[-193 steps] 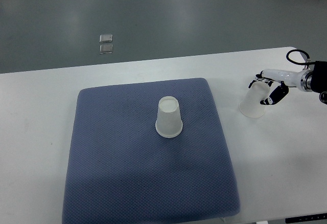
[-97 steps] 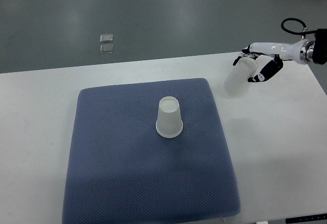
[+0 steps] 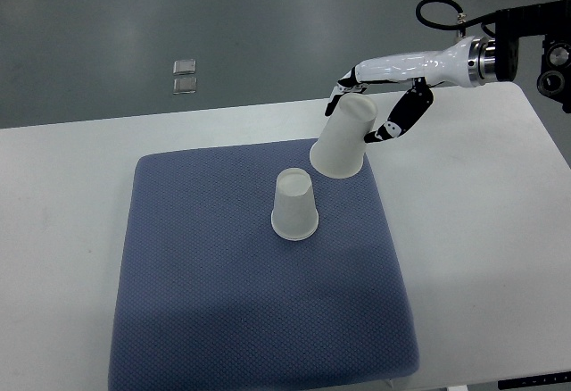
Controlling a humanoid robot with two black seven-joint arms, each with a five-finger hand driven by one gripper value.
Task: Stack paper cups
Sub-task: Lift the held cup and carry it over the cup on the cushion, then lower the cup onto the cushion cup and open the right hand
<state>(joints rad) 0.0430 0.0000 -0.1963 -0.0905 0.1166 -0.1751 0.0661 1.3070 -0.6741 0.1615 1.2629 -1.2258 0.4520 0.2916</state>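
Next, I release the cup in my right gripper over the upside-down white paper cup (image 3: 296, 175) that stands on the blue-grey mat.
An upside-down white paper cup (image 3: 295, 205) stands near the middle of the blue-grey mat (image 3: 223, 302). My right hand (image 3: 373, 105) is shut on a second white paper cup (image 3: 344, 137). It holds the cup in the air, mouth down and tilted, above the mat's far right part, up and to the right of the standing cup. The two cups are apart. The left arm is out of view.
The mat lies on a white table (image 3: 71, 230) whose far edge runs behind the held cup. Two small clear squares (image 3: 186, 76) lie on the grey floor beyond the table.
My right hand has carried the held cup up and to the left, from the table right of the mat to above the mat's far right part. The standing cup has not moved.
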